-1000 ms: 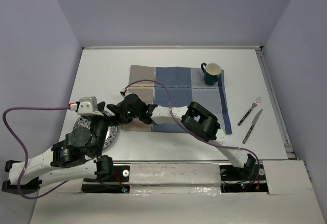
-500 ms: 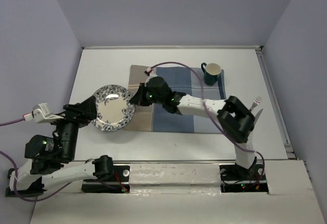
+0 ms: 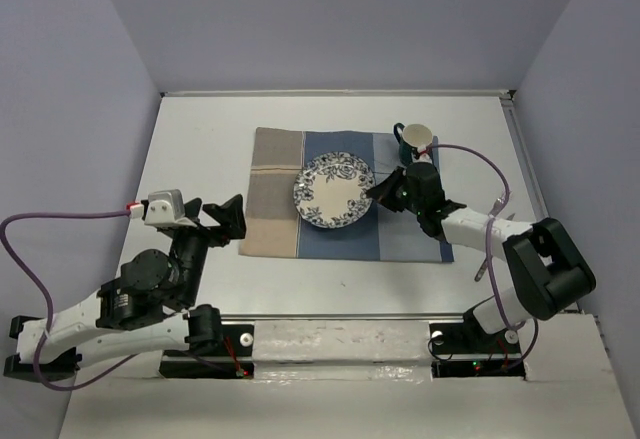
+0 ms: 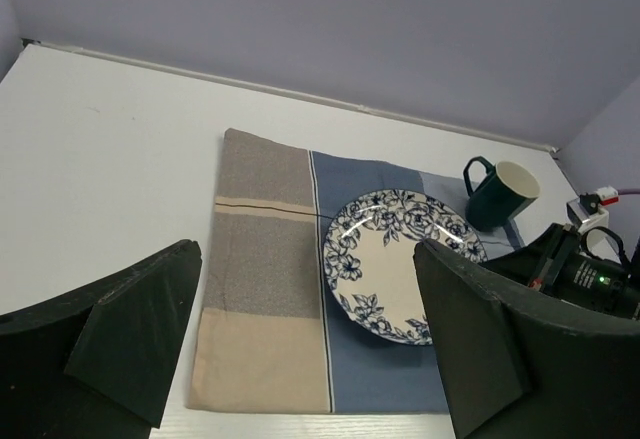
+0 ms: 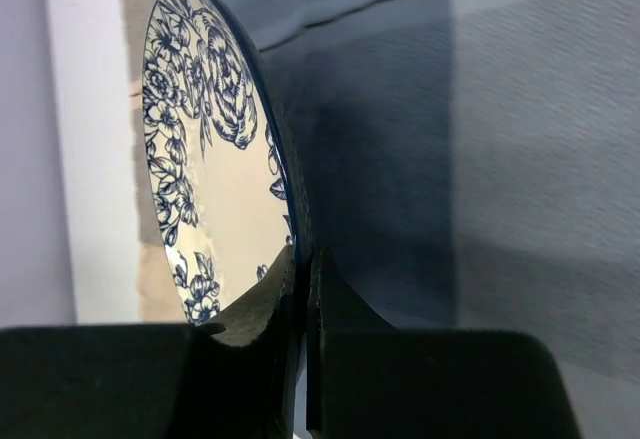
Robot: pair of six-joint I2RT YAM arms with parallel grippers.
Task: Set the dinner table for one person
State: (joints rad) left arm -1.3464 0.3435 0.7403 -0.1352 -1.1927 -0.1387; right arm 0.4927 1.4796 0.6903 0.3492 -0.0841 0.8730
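Observation:
Next, I should lower the plate with my right gripper before letting go, so it lies flat on the blue middle of the plaid placemat (image 3: pixel 331 196) (image 5: pixel 248 191).
A white plate with a blue flower rim (image 3: pixel 335 189) is held over the blue middle of the plaid placemat (image 3: pixel 275 219), on the white dinner table (image 3: pixel 200 139). My right gripper (image 3: pixel 378 191) is shut on the plate's right rim; in the right wrist view the fingers (image 5: pixel 300 289) pinch the plate (image 5: pixel 200 189) edge-on. My left gripper (image 3: pixel 225 219) is open and empty at the placemat's left edge; in the left wrist view its fingers (image 4: pixel 470 349) frame the plate (image 4: pixel 395 259) and placemat (image 4: pixel 265 289). A dark green mug (image 3: pixel 413 143) stands at the placemat's back right corner.
A fork (image 3: pixel 497 202) and a knife (image 3: pixel 480 269) lie on the table right of the placemat, partly hidden by my right arm. The mug also shows in the left wrist view (image 4: pixel 500 191). A raised rim runs along the table's back and right edges.
My right gripper has carried the plate from the table's left side to over the placemat's middle. My left gripper has stayed open.

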